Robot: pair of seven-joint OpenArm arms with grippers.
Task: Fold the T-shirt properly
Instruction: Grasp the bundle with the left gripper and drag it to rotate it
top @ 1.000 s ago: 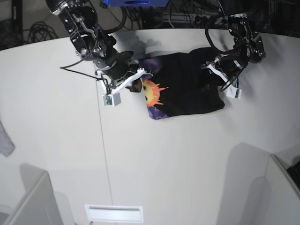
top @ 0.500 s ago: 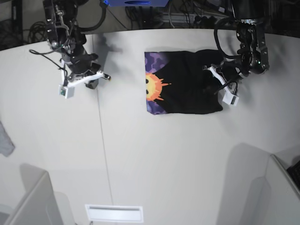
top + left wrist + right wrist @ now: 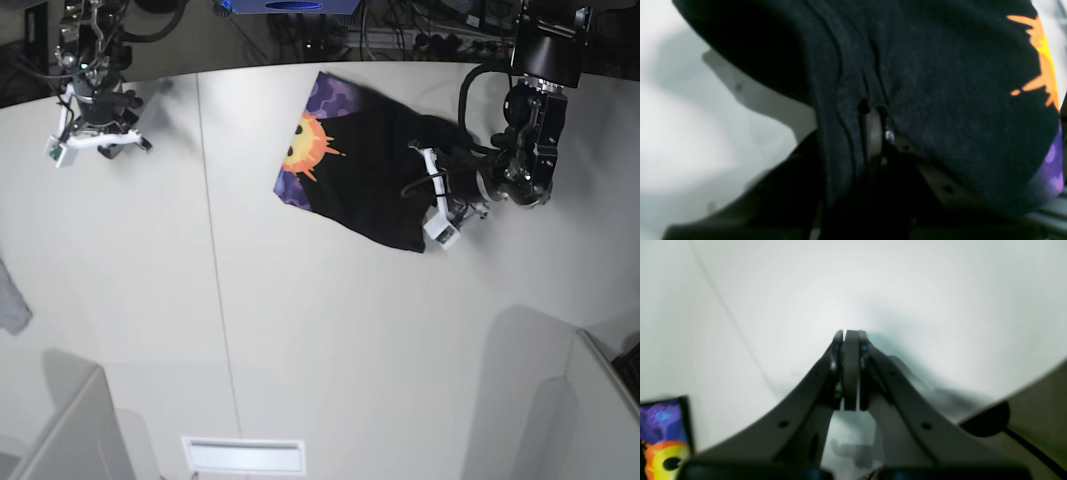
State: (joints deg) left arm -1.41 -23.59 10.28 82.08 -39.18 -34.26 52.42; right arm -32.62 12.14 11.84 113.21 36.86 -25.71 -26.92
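Observation:
Next, my left gripper drags and then releases the black T-shirt on the white table near the seam, holding it until then by the end opposite the orange sun [image 3: 304,174].
The black T-shirt [image 3: 375,175] lies folded and skewed on the white table [image 3: 330,330], with its orange sun and purple print [image 3: 303,148] facing up at its left end. My left gripper [image 3: 428,192] is shut on the shirt's right edge. In the left wrist view the black cloth [image 3: 923,83] drapes over the shut gripper [image 3: 875,115] and hides most of the fingers. My right gripper [image 3: 100,140] is shut and empty far off at the table's back left; the right wrist view shows it [image 3: 850,336] over bare table, with the shirt's print [image 3: 661,436] at the lower left.
A small grey cloth scrap [image 3: 10,298] lies at the table's left edge. A seam [image 3: 215,280] runs down the table. Grey partitions stand at the front left [image 3: 70,430] and front right [image 3: 560,390]. A white slot [image 3: 243,455] sits at the front. Cables lie behind the table.
My right gripper let go of the shirt's printed end and moved away to the far back left. My left gripper pulled the right edge, and the shirt swung to a skewed angle.

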